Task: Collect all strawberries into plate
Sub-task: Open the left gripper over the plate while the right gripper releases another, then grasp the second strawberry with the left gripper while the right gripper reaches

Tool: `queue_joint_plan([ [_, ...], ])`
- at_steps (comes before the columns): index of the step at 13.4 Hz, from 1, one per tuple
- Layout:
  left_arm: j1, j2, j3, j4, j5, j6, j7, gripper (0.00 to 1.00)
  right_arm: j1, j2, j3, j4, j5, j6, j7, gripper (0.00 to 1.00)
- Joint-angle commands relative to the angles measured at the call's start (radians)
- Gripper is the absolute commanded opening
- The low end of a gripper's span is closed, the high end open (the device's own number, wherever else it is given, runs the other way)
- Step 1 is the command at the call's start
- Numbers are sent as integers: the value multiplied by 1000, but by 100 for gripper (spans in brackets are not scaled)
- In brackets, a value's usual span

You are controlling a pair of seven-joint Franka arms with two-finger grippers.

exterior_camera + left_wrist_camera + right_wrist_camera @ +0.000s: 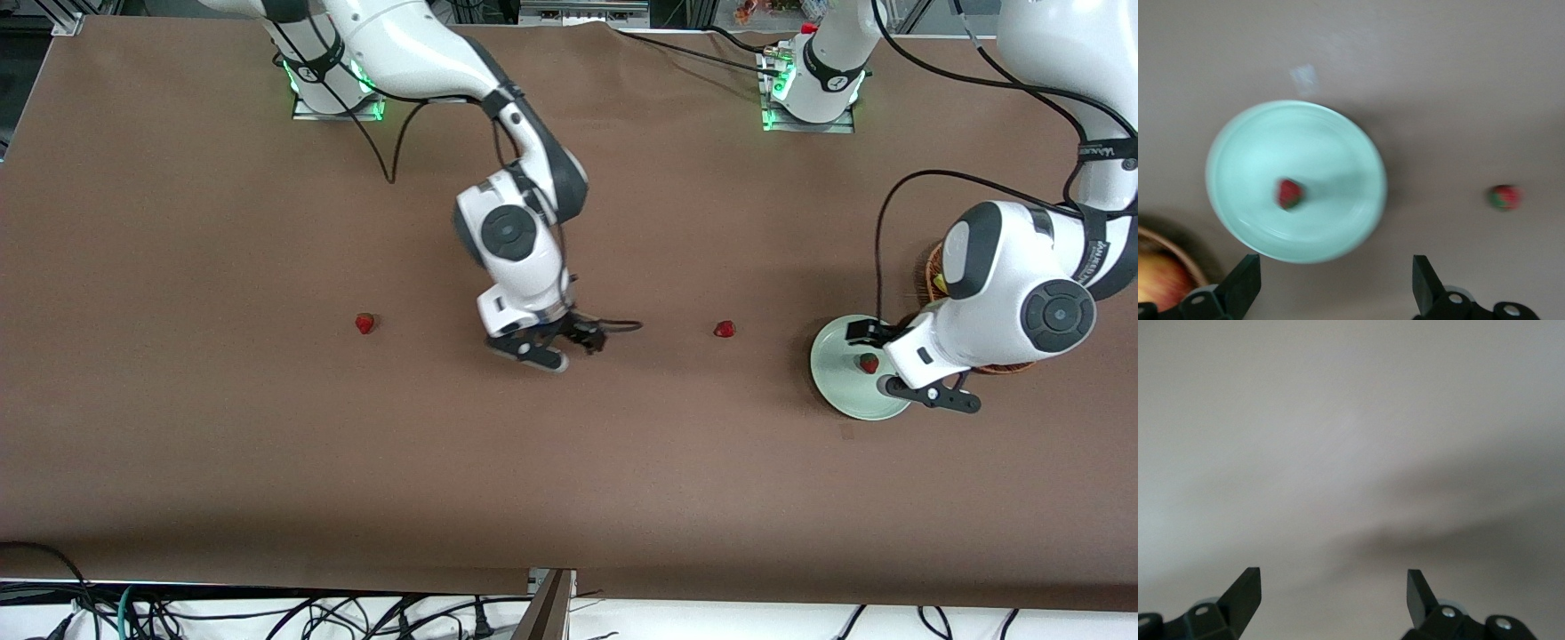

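The strawberry on the table (725, 329) (1505, 197) sits between the plate and my right gripper, and my left gripper should move to it next and close on it there.
The pale mint-green plate (836, 378) sits near the left arm's end of the table, and one strawberry (868, 363) lies in it. A second strawberry (725, 329) lies on the table between the plate and my right gripper. A third strawberry (364, 323) lies toward the right arm's end. My left gripper (893, 366) is open and empty over the plate's edge. The left wrist view shows the plate (1258, 153), its berry (1289, 193) and the second berry (1505, 197) past the open left gripper (1335, 287). My right gripper (562, 347) is open and empty over bare table (1335, 603).
A brown wicker basket (929, 271) stands beside the plate, mostly hidden under the left arm. The left wrist view shows its rim (1175, 250) and an apple (1155, 283) inside. The brown table cover (267, 444) spans the whole surface.
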Motion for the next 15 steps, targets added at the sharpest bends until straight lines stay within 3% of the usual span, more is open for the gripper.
queue_joint_plan([
  [1,-26,6,-73,-24,-30,-1,-242,100,-1,-76,-120,-75,-6,-154,-244,96],
  [6,-151,18,-80,-223,-11,324,-538,100,-8,-210,-295,-388,21,-136,-607,98],
  [8,-178,24,-80,-318,60,493,-644,100,-31,-237,-313,-492,32,-82,-697,98],
  [11,-200,61,-80,-338,110,545,-658,100,-53,-253,-310,-655,113,83,-759,98],
  [13,-214,87,-78,-348,114,570,-658,100,-51,-236,-297,-678,152,124,-765,97],
  [15,-214,104,-80,-348,182,574,-660,100,-51,-234,-287,-692,178,124,-765,87],
])
